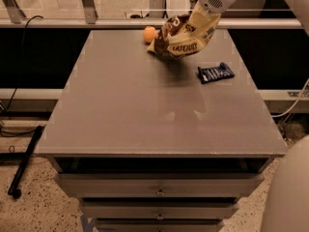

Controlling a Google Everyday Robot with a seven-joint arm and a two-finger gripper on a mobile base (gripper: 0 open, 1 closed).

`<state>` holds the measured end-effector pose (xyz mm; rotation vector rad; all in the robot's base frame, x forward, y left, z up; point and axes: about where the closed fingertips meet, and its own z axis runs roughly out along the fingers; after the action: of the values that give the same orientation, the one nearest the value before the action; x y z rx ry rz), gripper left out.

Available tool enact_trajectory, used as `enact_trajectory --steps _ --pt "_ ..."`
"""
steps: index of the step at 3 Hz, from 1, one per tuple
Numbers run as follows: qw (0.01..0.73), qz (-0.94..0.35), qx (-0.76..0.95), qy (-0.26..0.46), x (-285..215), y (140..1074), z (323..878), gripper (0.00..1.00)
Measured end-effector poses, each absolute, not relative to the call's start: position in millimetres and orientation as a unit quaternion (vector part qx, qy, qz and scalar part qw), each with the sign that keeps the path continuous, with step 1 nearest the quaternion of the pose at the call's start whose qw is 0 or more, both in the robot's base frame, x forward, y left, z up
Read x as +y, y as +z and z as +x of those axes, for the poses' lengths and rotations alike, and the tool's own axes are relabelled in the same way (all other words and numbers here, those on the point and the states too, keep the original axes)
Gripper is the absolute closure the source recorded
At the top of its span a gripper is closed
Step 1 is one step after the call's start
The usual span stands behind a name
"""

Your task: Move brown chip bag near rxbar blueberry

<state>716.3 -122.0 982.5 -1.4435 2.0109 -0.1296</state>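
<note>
The brown chip bag, now hanging tilted above the grey table, will be let go by my gripper on the table [207,43] just behind the rxbar blueberry, toward the metal railing.
The brown chip bag [182,37], brown with cream-yellow ends and white lettering, hangs tilted above the far right part of the grey table [145,110]. My gripper [205,19] is shut on the bag's upper right end and holds it off the tabletop. The rxbar blueberry [216,72], a small dark navy bar, lies flat on the table to the right, below and a little right of the bag, apart from it. The bag's shadow falls on the table between the two.
A small orange round fruit [150,34] sits on the table at the far edge, just left of the bag. A metal railing runs behind the table. Drawers are below the table's front edge. A black cable and rod lie on the floor at left.
</note>
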Motion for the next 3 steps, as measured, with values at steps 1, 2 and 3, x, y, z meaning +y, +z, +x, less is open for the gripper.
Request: enact_trajectory --steps 1,2,3 --pt "0.322 -0.533 0.781 -0.050 -150.5 972.9 724.2 1.00" --pt "0.319 -0.518 0.792 -0.054 -175.2 966.7 733.0 1.00" --pt "0.321 -0.506 0.798 -0.058 -192.0 963.0 742.9 1.00"
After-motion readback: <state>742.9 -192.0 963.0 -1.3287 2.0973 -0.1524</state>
